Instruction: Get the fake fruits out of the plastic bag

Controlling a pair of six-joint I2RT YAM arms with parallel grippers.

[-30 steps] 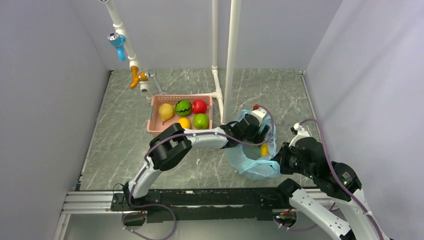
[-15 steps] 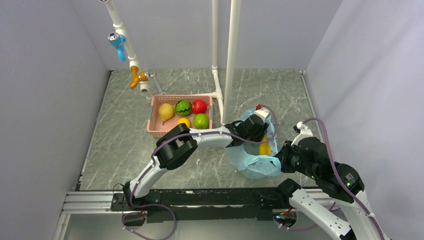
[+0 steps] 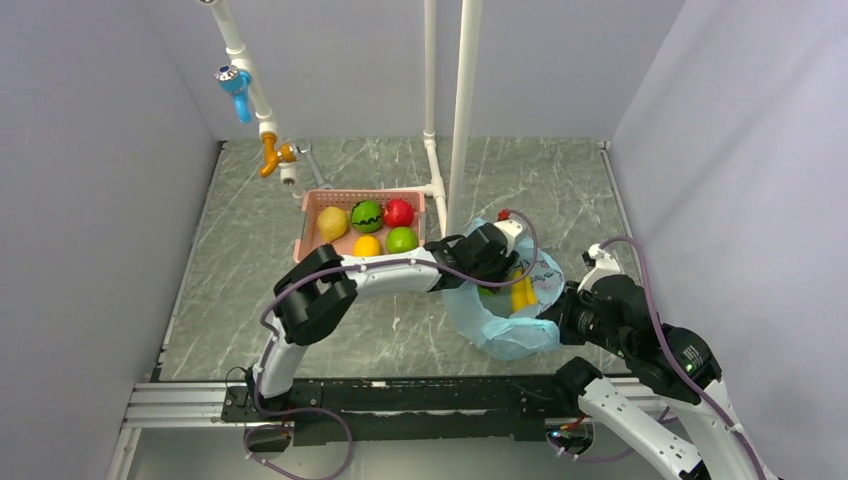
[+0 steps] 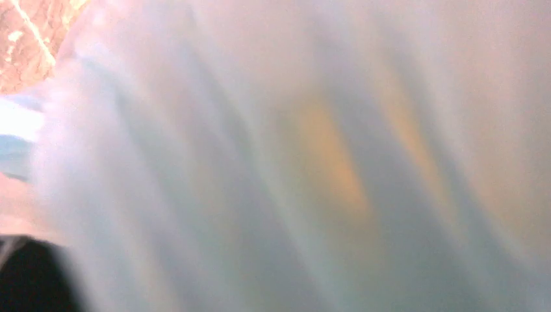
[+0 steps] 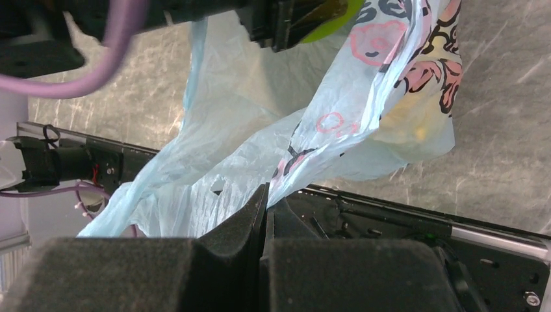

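Next, my left gripper releases the green fruit in the pink basket (image 3: 321,248), between the pear and the near rim of the basket.
The light-blue plastic bag (image 3: 500,325) lies right of centre, mouth up. It also fills most of the left wrist view (image 5: 260,130). My left gripper (image 3: 503,280) reaches into the bag's mouth and seems shut on something yellow-green at its fingertips (image 5: 282,29), beside the yellow bananas. The left wrist view shows only blurred bag plastic (image 4: 292,162). My right gripper (image 5: 265,195) is shut on the bag's edge at its near right side (image 3: 560,318). The pear (image 3: 332,223), watermelon (image 3: 366,215), red apple (image 3: 398,212), orange (image 3: 367,246) and green apple (image 3: 402,240) lie in the pink basket. The grapes are hidden.
The pink lattice basket (image 3: 312,203) stands left of the bag. White pipes (image 3: 463,110) rise just behind the bag, and a pipe with a blue valve (image 3: 236,82) at the back left. The black rail (image 3: 400,400) runs along the near edge.
My left gripper has drawn left and back inside the bag's mouth. The bananas have stayed about where they were and show more. The bag's mouth has spread. The right gripper has barely moved.
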